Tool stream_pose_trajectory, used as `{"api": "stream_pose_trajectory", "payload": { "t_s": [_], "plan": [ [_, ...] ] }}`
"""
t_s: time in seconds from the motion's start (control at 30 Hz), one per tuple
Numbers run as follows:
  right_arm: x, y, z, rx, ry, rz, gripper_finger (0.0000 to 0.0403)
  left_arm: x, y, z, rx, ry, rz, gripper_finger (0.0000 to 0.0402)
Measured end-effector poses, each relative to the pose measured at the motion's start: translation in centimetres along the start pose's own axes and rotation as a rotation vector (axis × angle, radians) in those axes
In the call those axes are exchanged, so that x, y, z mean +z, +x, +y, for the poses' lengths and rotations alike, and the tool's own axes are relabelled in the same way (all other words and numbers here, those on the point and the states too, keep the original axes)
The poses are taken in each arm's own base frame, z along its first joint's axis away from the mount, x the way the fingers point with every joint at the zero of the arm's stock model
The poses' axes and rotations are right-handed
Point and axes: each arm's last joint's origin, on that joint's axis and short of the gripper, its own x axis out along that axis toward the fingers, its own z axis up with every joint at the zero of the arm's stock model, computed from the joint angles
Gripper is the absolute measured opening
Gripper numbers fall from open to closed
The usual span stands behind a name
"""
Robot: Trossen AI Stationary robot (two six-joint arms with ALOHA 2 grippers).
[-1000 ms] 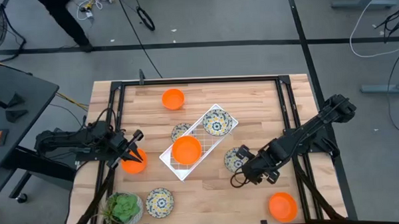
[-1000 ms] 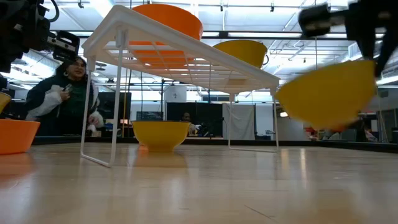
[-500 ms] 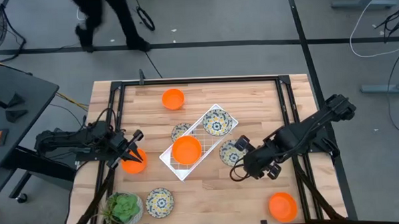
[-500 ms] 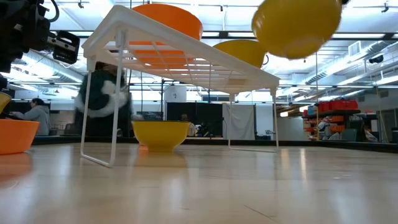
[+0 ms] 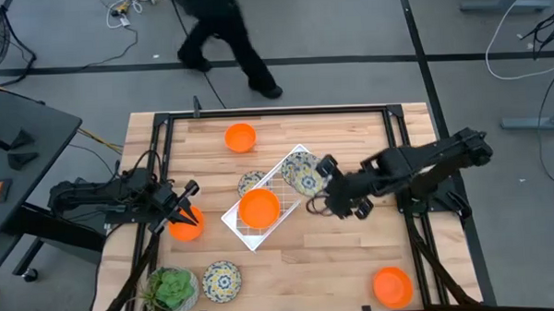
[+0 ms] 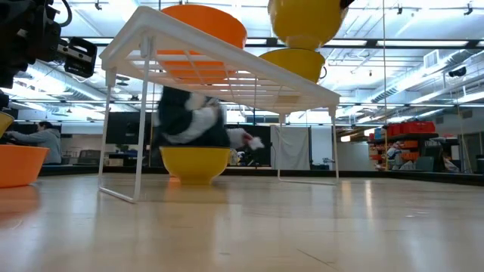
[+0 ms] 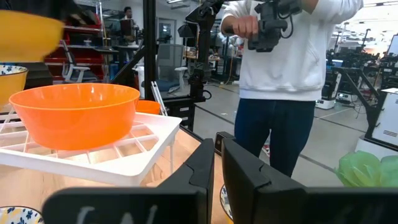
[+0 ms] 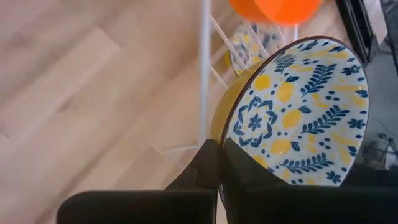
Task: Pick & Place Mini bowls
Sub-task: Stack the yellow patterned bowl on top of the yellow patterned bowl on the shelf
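Observation:
My right gripper should release the patterned bowl inside the other patterned bowl, at the white wire rack's far end point(image 5: 295, 166).
My right gripper point(image 5: 322, 177) is shut on a mini bowl point(image 6: 306, 20), patterned blue and yellow inside point(image 8: 292, 106) and yellow outside. It hangs in the air over the right end of the white wire rack point(image 5: 287, 187), just above another patterned bowl point(image 6: 293, 63) that stands on the rack. An orange bowl point(image 5: 258, 208) stands on the rack's other end. My left gripper point(image 5: 188, 205) waits slightly open near the table's left edge, beside an orange bowl point(image 5: 183, 227) standing on the table. In the high view the held bowl partly hides the one beneath it. My right gripper pinches the patterned bowl's rim point(image 8: 219, 142) with one finger on the yellow outer wall and the other point(image 8: 245, 177) inside. It comes from the table's right side. The bowl is lifted clear, roughly upright, and touches neither the rack nor the bowl below.
An orange bowl point(image 5: 240, 136) stands near the far edge and another point(image 5: 392, 286) at the near right corner. Patterned bowls stand beside the rack point(image 5: 249, 182) and near the front point(image 5: 221, 280). A potted plant point(image 5: 171, 290) fills the near left corner. A person point(image 5: 219, 28) walks beyond the far edge.
My right gripper has carried the patterned bowl from low over the table's near right part upward and toward the far edge, slightly left, until it hangs over the rack's right end. The person behind the table has walked to the right.

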Motion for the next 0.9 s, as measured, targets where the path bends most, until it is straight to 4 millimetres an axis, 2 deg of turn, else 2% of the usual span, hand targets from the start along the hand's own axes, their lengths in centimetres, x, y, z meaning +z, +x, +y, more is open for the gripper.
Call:
{"api": "stream_pose_trajectory", "payload": {
  "t_s": [0.37, 0.9],
  "plan": [
    [-2.0, 1.6, -3.2, -0.008, -0.049, 0.036, 0.0, 0.0, 0.0, 0.0, 0.0, 0.0, 0.0, 0.0037],
    [-1.8, 3.6, -3.9, 0.062, -0.047, 0.023, 0.0, 0.0, 0.0, 0.0, 0.0, 0.0, 0.0, 0.0037]
  ]
}}
